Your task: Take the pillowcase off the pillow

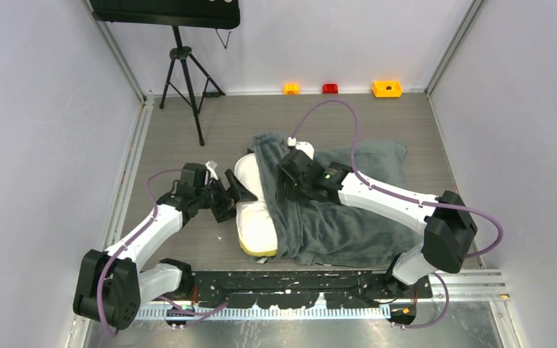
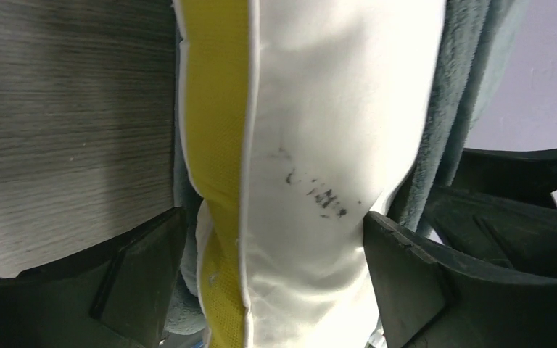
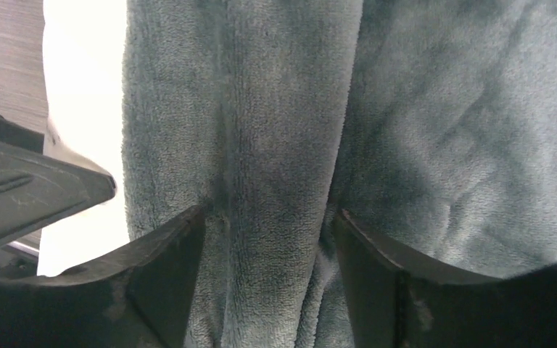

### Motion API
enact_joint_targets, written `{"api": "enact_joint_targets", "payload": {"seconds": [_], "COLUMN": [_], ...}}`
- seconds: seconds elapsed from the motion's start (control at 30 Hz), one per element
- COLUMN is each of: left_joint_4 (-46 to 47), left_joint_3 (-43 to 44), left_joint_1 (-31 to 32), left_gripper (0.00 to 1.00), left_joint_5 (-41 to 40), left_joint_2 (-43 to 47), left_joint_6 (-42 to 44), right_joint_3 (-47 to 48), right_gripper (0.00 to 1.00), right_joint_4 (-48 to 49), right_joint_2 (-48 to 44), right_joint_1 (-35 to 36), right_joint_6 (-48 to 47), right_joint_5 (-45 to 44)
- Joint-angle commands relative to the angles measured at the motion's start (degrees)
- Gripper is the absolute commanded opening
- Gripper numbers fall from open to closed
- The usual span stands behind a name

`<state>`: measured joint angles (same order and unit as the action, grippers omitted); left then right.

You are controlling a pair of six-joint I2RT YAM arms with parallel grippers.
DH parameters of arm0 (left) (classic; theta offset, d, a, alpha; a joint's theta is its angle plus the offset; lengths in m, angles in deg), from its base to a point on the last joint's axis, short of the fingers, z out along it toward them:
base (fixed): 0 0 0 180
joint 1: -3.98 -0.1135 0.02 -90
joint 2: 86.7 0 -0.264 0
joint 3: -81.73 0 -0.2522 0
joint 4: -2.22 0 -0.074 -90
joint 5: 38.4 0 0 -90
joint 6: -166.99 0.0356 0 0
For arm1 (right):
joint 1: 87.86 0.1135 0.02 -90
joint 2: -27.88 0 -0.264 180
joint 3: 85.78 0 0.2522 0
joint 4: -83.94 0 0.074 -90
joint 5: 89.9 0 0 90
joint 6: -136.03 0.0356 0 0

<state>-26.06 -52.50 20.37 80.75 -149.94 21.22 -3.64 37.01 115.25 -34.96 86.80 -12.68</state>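
The robot's left gripper has its fingers around the white pillow against the pillowcase's open edge, so it should close them and pinch only the pillow's exposed side (image 2: 297, 230) before pulling.
The white pillow (image 1: 254, 206) with its yellow-olive band (image 1: 250, 246) sticks out of the left side of the dark grey fuzzy pillowcase (image 1: 348, 210) in the middle of the table. My left gripper (image 1: 238, 190) is open around the pillow's exposed edge; in the left wrist view the white pillow (image 2: 319, 145) and yellow band (image 2: 217, 109) fill the space between the jaws of that gripper (image 2: 275, 246). My right gripper (image 1: 284, 190) is closing on a fold of the pillowcase (image 3: 275, 145) near its open edge; this gripper (image 3: 268, 239) has the grey plush between its jaws. The zebra patch is hidden.
A black tripod (image 1: 185, 80) stands at the back left. Small orange (image 1: 291, 88), red (image 1: 330, 88) and yellow (image 1: 386, 88) objects lie along the back wall. Grey walls close in both sides. A black rail (image 1: 312, 283) runs along the near edge.
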Motion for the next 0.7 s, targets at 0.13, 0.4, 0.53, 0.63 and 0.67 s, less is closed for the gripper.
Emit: {"api": "enact_joint_targets", "payload": {"seconds": [0.13,0.4,0.53,0.63,0.67], "left_joint_4": [14.58,24.61,21.03,11.60,8.57], "left_joint_3": [-8.23,-4.49,-1.61,2.86,4.58], "left_joint_1": [0.50,3.37,2.11,-2.54,-4.80], "left_gripper": [1.00,0.81,0.28,0.00,0.00], "left_joint_5": [6.93,10.46,9.38,9.53,10.35], "left_joint_2": [-0.95,-7.75,-6.49,-4.21,-3.83], "left_joint_6": [-4.12,-6.87,-4.18,0.38,1.98], "right_joint_3": [-4.30,-4.80,-5.93,-5.89,-5.93], "right_gripper": [0.37,0.08,0.08,0.04,0.02], "right_joint_4": [4.86,4.93,3.10,-2.63,-4.44], "right_joint_2": [-2.60,-3.31,-5.93,-7.83,-8.56], "right_joint_1": [-1.09,-1.31,-2.63,-5.04,-6.13], "right_joint_6": [3.24,2.77,2.94,2.33,2.15], "right_joint_5": [-0.02,0.59,-2.49,-6.74,-8.46]}}
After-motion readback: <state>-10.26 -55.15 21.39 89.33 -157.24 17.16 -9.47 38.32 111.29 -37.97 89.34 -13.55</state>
